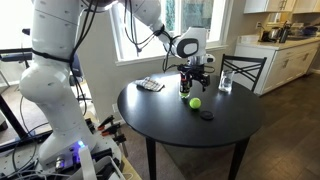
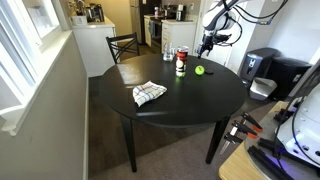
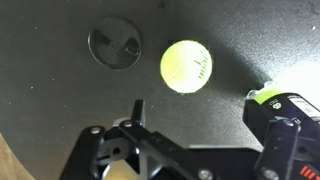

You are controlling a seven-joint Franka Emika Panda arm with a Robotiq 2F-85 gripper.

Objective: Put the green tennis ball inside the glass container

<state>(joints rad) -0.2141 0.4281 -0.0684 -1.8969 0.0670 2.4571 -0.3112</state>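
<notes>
The green tennis ball (image 1: 195,103) (image 3: 186,67) lies on the table near the small flat black disc, and my gripper should close on its sides.
The green tennis ball (image 1: 195,102) lies on the round black table (image 1: 160,115), next to the tall dark plastic container (image 1: 184,86), which stands upright. Both show in the other exterior view too: ball (image 2: 200,70), container (image 2: 181,62). My gripper (image 1: 193,74) hangs above the table over them, also seen from the far side (image 2: 209,44). In the wrist view the ball (image 3: 186,66) lies ahead of the open, empty gripper (image 3: 205,130), apart from both fingers. The container's greenish part (image 3: 270,97) sits at the right, beside the right finger.
A small flat black disc (image 1: 207,114) lies near the ball, also in the wrist view (image 3: 113,45). A clear drinking glass (image 1: 226,82) stands at the table's back. A checked cloth (image 2: 149,93) lies on the table. A chair (image 1: 243,68) stands behind.
</notes>
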